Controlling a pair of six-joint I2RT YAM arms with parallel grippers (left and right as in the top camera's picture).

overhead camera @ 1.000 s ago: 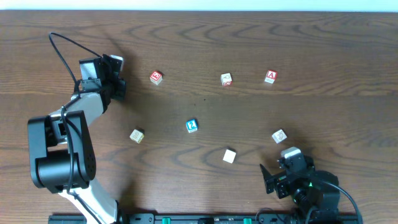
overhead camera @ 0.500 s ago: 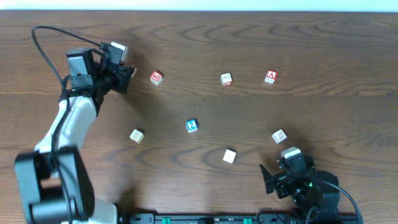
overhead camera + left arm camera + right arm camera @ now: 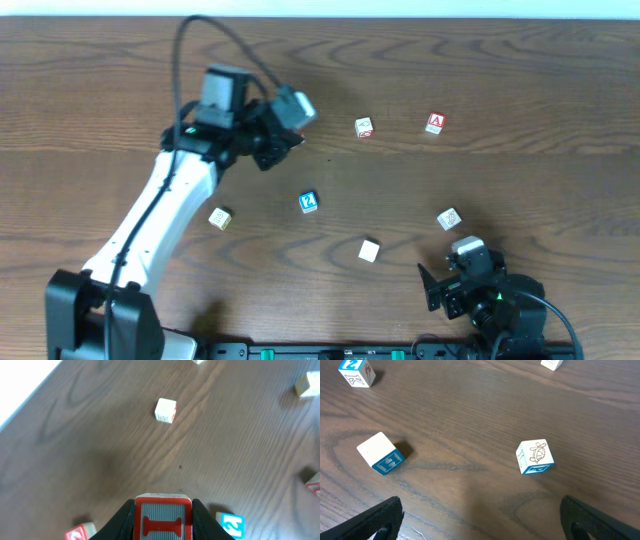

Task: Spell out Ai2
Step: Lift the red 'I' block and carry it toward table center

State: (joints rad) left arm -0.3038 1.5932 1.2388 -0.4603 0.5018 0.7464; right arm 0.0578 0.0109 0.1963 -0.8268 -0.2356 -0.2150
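Next, my left gripper releases the red I block between the blue 2 block and the red-marked block point(image 3: 333, 159).
My left gripper point(image 3: 163, 517) is shut on the red I block point(image 3: 163, 521), with a finger tight against each side. In the overhead view the left gripper point(image 3: 272, 148) covers that block. The blue 2 block point(image 3: 308, 202) lies on the table below it, and shows beside the jaws in the left wrist view point(image 3: 231, 526) and in the right wrist view point(image 3: 357, 371). The red A block point(image 3: 435, 123) sits at the back right. My right gripper point(image 3: 485, 527) is open and empty, low at the front right point(image 3: 450, 272).
A red-marked block point(image 3: 364, 127) lies left of the A block and also shows in the left wrist view point(image 3: 80, 532). A white block with a blue H point(image 3: 380, 453), a turtle block point(image 3: 535, 457) and a tan block point(image 3: 220, 218) lie on the brown table point(image 3: 520, 190).
My left arm has swung right from the far left, carrying the red I block, which sits between its fingers. The right arm has not moved.
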